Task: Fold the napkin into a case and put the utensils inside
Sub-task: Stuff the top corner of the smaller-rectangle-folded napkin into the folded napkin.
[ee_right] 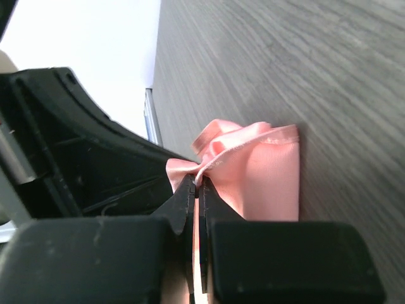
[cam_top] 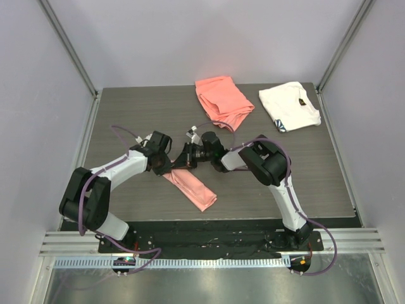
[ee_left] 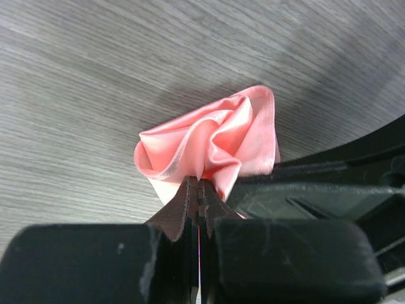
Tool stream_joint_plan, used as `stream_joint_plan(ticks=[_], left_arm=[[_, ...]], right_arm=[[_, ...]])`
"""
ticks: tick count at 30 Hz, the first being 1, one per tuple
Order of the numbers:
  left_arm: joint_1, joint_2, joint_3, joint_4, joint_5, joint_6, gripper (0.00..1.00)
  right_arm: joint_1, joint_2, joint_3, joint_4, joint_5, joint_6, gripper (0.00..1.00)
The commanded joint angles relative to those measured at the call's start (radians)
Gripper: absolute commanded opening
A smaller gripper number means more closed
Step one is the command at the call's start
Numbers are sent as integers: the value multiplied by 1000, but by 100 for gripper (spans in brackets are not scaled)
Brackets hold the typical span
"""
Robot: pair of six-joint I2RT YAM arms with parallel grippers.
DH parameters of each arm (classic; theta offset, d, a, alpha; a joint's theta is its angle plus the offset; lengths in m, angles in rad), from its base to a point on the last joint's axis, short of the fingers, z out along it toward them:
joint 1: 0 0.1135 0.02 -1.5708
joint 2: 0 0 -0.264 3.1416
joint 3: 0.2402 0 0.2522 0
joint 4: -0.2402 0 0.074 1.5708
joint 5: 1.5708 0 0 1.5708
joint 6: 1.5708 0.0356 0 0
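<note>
My right gripper should open and take the napkin's layers deeper (ee_right: pixel 231 185), as it pinches only the hem's thin edge, while my left gripper keeps the bunched end steady.
The glossy pale-pink napkin (cam_top: pixel 193 188) lies as a narrow folded strip running diagonally on the table's middle. Its upper left end is lifted and bunched between both grippers. My left gripper (cam_top: pixel 169 170) is shut on that bunched end (ee_left: pixel 215 139), fingertips pinching the cloth (ee_left: pixel 199 183). My right gripper (cam_top: pixel 197 156) faces it, close by, and is shut on the same end's edge (ee_right: pixel 259 177), fingertips meeting on the hem (ee_right: pixel 200 180). Each gripper's black body shows in the other's wrist view. The utensils are out of view.
A thicker coral-orange cloth (cam_top: pixel 221 101) lies folded at the back centre. A white cloth with a dark mark (cam_top: pixel 290 106) lies at the back right. White walls and metal posts enclose the grey wood-grain table (cam_top: pixel 126 120).
</note>
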Motion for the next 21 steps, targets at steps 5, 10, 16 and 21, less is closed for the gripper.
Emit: stream_joint_plan(ticks=[5,10,16,21], left_arm=[[-4,-48,28,14,13,-16,0],[-6,-71,14,11,-18,-42,0],[-21,-114,-4,63,-4,-50,0],[-22,-22,29,16,50,-57,0]], right_arm=[[53,11,18,-77,43,-84,1],[53,8,9,-117,46,-117,1],[64,42,64,-203,32,-166,1],[70,51,177,-367,-3,-281,3]])
